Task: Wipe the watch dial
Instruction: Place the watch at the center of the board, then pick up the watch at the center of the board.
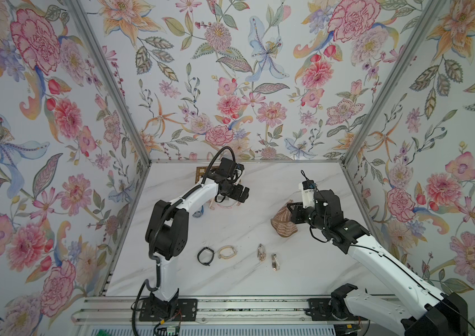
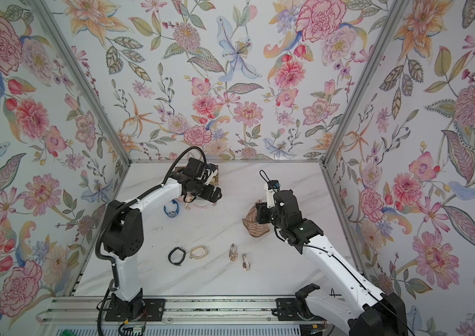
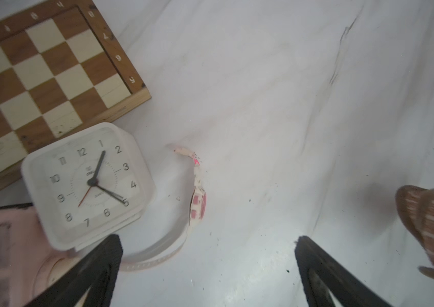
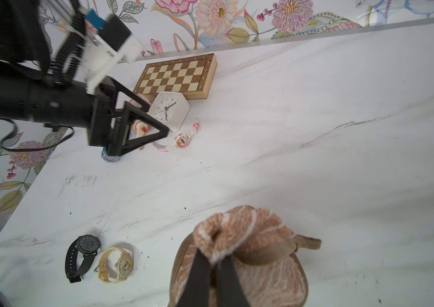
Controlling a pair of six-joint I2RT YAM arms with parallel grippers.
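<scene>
I need to next close my left gripper on the strap (image 1: pixel 234 250) of the beige watch, on the side that faces the small watches.
A white-and-pink watch (image 3: pixel 198 206) lies on the marble table beside a white alarm clock (image 3: pixel 88 183); its dial shows in the right wrist view (image 4: pixel 182 141). My left gripper (image 3: pixel 207 240) hovers just above it, wide open, with nothing between the fingers; both top views show it over that spot (image 1: pixel 240 194) (image 2: pixel 214 194). My right gripper (image 4: pixel 213 256) is shut on a bunched brown striped cloth (image 4: pixel 250 234), which hangs down to the table at mid right (image 1: pixel 282 222), well apart from the watch.
A wooden chessboard (image 4: pixel 176 77) lies at the back behind the clock. A blue watch (image 2: pixel 171 211) sits left of the left gripper. Nearer the front lie a black watch (image 1: pixel 204 256), a beige watch (image 1: pixel 227 252) and two small watches (image 1: pixel 261 252).
</scene>
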